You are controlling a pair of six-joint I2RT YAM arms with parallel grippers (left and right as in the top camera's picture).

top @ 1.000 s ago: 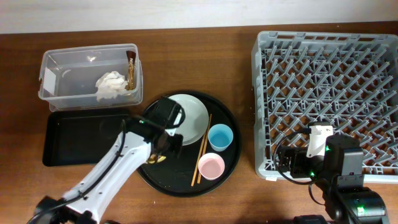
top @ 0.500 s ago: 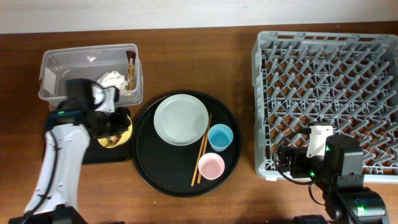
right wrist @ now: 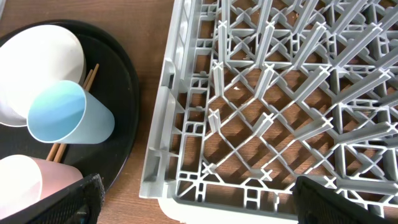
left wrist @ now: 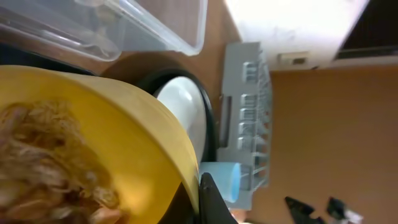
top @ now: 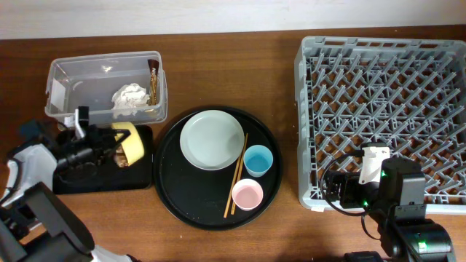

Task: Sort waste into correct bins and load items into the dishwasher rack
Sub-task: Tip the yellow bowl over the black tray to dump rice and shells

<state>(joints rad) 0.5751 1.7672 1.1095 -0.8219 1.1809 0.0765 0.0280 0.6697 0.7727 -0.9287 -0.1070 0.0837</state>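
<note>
My left gripper will set the small yellow bowl down and let go of it on the round black tray [top: 193, 190], between the plate and the tray's near rim.
My left gripper [top: 119, 148] is shut on the rim of the small yellow bowl [top: 134, 140] and holds it tipped on its side over the flat black tray [top: 87, 178]. In the left wrist view the bowl [left wrist: 124, 130] fills the left, with brown food scraps [left wrist: 43, 162] inside and one finger [left wrist: 209, 202] against the rim. The clear box [top: 69, 76] holds white tissue [top: 129, 98] and a brown-gold wrapper [top: 153, 78]. The plate [top: 212, 140], blue cup [top: 258, 160], pink cup [top: 247, 194] and chopsticks [top: 237, 173] lie on the round black tray. My right gripper [right wrist: 199, 208] is open and empty above the near-left corner of the dishwasher rack [top: 386, 109].
The round black tray [top: 182, 200] sits between the flat tray and the rack. In the right wrist view the rack's corner [right wrist: 186, 180] lies between my fingers, with the blue cup [right wrist: 68, 115] and plate [right wrist: 37, 62] to the left. A wall edge runs along the back.
My left arm has carried the yellow bowl off the round tray, leftward to the flat black tray, and tipped it on its side. The right arm has not moved.
</note>
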